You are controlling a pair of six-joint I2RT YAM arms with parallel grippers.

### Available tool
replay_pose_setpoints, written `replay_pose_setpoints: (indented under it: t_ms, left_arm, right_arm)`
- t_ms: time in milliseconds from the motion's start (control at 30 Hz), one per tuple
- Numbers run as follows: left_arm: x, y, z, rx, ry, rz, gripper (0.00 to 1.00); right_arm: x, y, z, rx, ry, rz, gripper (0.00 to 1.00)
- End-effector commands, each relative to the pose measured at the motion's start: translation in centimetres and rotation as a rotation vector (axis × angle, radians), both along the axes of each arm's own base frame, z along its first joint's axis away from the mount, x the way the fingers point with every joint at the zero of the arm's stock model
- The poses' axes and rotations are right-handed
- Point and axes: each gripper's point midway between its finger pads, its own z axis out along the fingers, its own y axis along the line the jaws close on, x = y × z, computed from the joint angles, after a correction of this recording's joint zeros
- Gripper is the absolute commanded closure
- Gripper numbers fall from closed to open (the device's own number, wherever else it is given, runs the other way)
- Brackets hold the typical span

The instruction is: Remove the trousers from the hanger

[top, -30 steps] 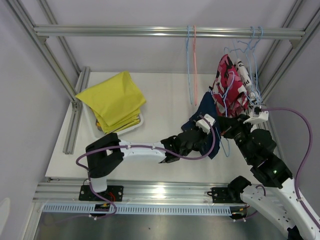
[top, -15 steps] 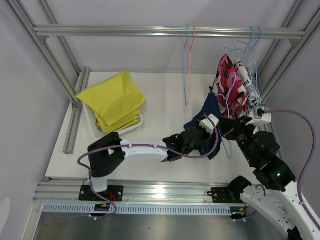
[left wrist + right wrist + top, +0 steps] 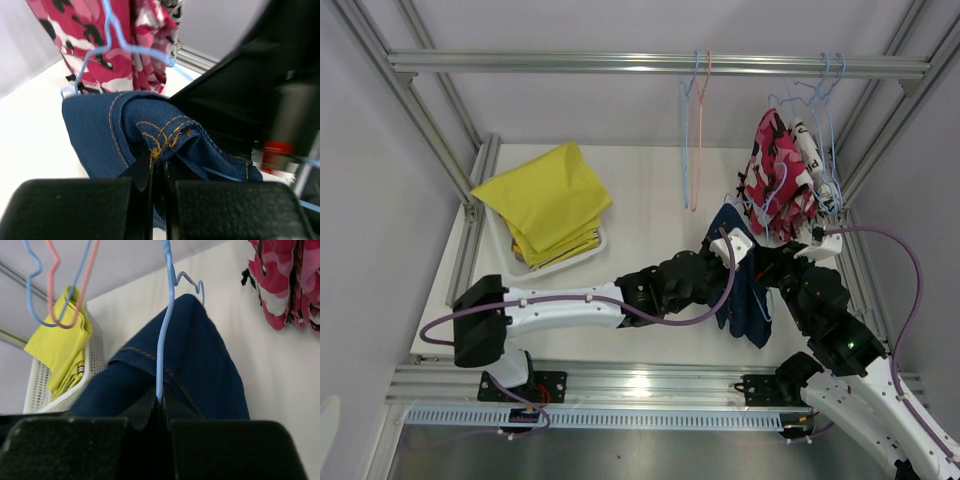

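Note:
The navy blue trousers, now hanging low over the table, will be let go by my left gripper on top of the yellow trousers in the white basket (image 3: 567, 236).
The navy blue trousers (image 3: 748, 300) hang on a light blue hanger (image 3: 165, 325) between my two grippers, low over the table. My left gripper (image 3: 732, 262) is shut on a fold of the navy cloth with yellow stitching (image 3: 160, 135). My right gripper (image 3: 772, 268) is shut on the hanger's thin wire (image 3: 160, 390), with the navy trousers (image 3: 200, 350) draped just beyond it. The pink-red patterned trousers (image 3: 775, 180) and the white lettered pair (image 3: 809, 150) hang on hangers from the rail at the right. The yellow trousers (image 3: 545, 200) lie in the white basket (image 3: 592, 250).
An aluminium rail (image 3: 620, 63) crosses the top. Two empty hangers, one blue and one pink (image 3: 695, 140), hang from it at the middle. Frame posts stand at both sides. The basket (image 3: 37, 390) is at the left of the white table (image 3: 650, 190).
The navy trousers and their hanger have come down and toward the near edge, away from the pink-red pair. My left arm has moved up and slightly left. The empty hangers have swung slightly left.

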Motion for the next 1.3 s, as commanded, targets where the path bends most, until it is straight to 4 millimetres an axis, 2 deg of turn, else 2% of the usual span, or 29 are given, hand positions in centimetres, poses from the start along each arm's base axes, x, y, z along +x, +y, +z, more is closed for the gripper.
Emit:
replay_pose_setpoints:
  t_ms: [0, 200, 300, 333, 400, 433, 533, 567, 700, 800, 933, 1167, 1267]
  left_arm:
    - [-1.6, 1.4, 8.8, -0.167, -0.100, -0.026, 0.99]
    - [-3.2, 3.0, 11.0, -0.185, -0.140, -0.018, 0.99]
    - [-4.0, 4.7, 13.2, -0.219, -0.152, -0.011, 0.99]
    - [-4.6, 5.8, 14.8, -0.250, -0.162, -0.011, 0.99]
    - [-5.3, 7.1, 16.2, -0.284, -0.169, -0.019, 0.99]
    - [-5.9, 8.5, 18.0, -0.332, -0.171, -0.026, 0.99]
    - [-6.7, 10.4, 19.6, -0.378, -0.161, -0.042, 0.99]
    - [-7.0, 11.6, 20.7, -0.406, -0.167, -0.042, 0.99]
    - [-7.0, 14.4, 22.2, -0.443, -0.196, -0.012, 0.99]
    - [-6.8, 16.0, 22.8, -0.453, -0.216, 0.017, 0.99]
    - [-6.7, 17.2, 22.7, -0.438, -0.234, 0.042, 0.99]
    - [-6.0, 18.3, 19.9, -0.396, -0.220, 0.092, 1.00]
    - [-6.0, 20.5, 20.5, -0.430, -0.235, 0.122, 0.99]
  right_arm:
    - [0.7, -0.2, 0.5, 0.020, -0.044, -0.034, 1.00]
    - [1.2, 0.2, -2.5, 0.004, 0.005, -0.037, 1.00]
    - [1.2, 0.1, -4.1, -0.011, 0.032, -0.041, 1.00]
    - [1.1, 0.1, -4.4, -0.011, 0.037, -0.042, 1.00]
    - [1.0, 0.0, -5.3, -0.015, 0.046, -0.047, 1.00]
    - [1.0, 0.0, -5.5, -0.014, 0.049, -0.046, 1.00]
    - [0.8, -0.2, -6.6, -0.016, 0.067, -0.049, 1.00]
    - [0.7, -0.2, -6.8, -0.013, 0.071, -0.050, 1.00]
    - [0.6, -0.2, -7.8, -0.015, 0.083, -0.048, 1.00]
    - [0.4, -0.2, -8.5, -0.017, 0.096, -0.045, 1.00]
    - [0.4, -0.2, -9.2, -0.018, 0.105, -0.043, 1.00]
    - [0.4, -0.2, -9.5, -0.030, 0.105, -0.043, 1.00]
    - [0.4, -0.3, -10.3, -0.048, 0.116, -0.045, 1.00]
